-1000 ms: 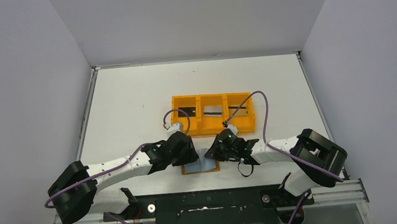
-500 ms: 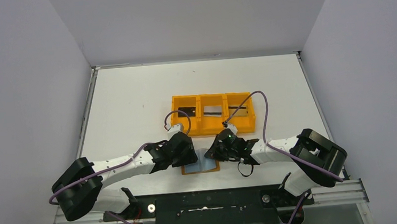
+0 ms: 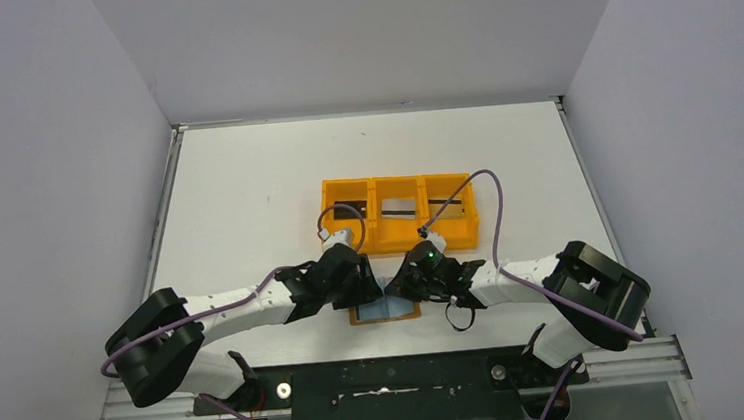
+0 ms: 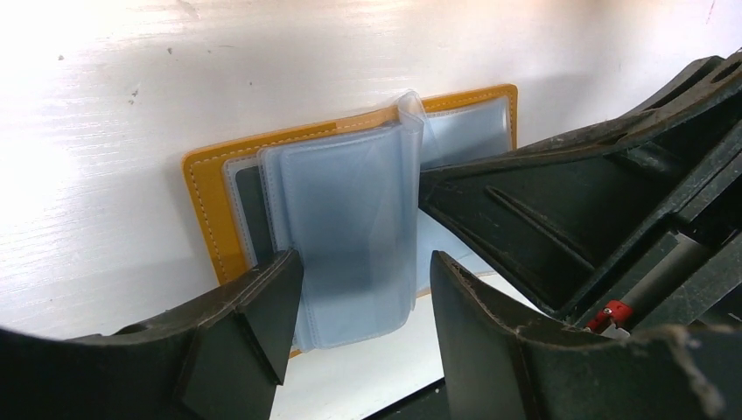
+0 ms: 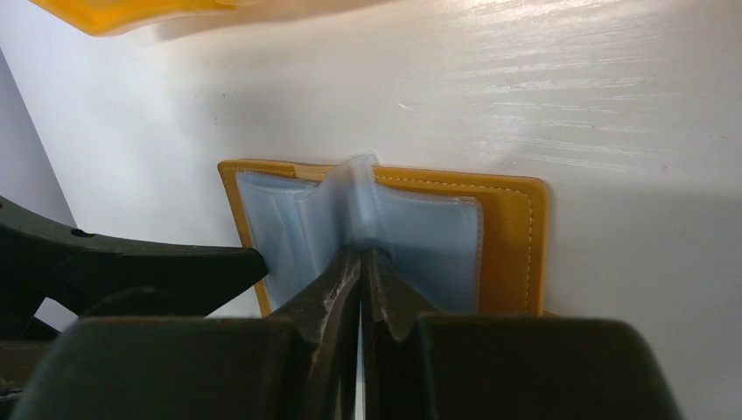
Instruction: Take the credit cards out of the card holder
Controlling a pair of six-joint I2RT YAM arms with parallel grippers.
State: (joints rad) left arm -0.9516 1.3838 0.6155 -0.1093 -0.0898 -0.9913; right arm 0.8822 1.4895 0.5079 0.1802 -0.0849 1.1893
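Note:
Next, my right gripper opens and takes the loose sleeves (image 4: pixel 346 219), as it is shut at the middle leaf's fold and loose sleeves cover the dark grey card.
The card holder (image 3: pixel 386 311) lies unfolded near the table's front edge, its tan-orange border (image 4: pixel 206 210) framing pale blue plastic sleeves (image 4: pixel 350 201). My right gripper (image 5: pixel 360 255) is shut on the middle sleeve leaf, which stands pulled up from the card holder (image 5: pixel 512 236). From the left, my left gripper (image 4: pixel 366 267) is open, its two fingers either side of the near edge of the loose sleeves. A dark grey credit card (image 4: pixel 249 214) shows inside the leftmost pocket. From above, both grippers (image 3: pixel 369 288) (image 3: pixel 396 284) meet over the holder and hide most of it.
An orange three-compartment tray (image 3: pixel 396 183) stands just behind the grippers, with dark strips in its compartments; its edge (image 5: pixel 131 13) shows in the right wrist view. The table's front edge lies directly below the card holder. Purple cables loop over both wrists.
My left gripper has moved right and closer to the holder. The card holder has slid slightly right. The right gripper has kept its pinch on the sleeve.

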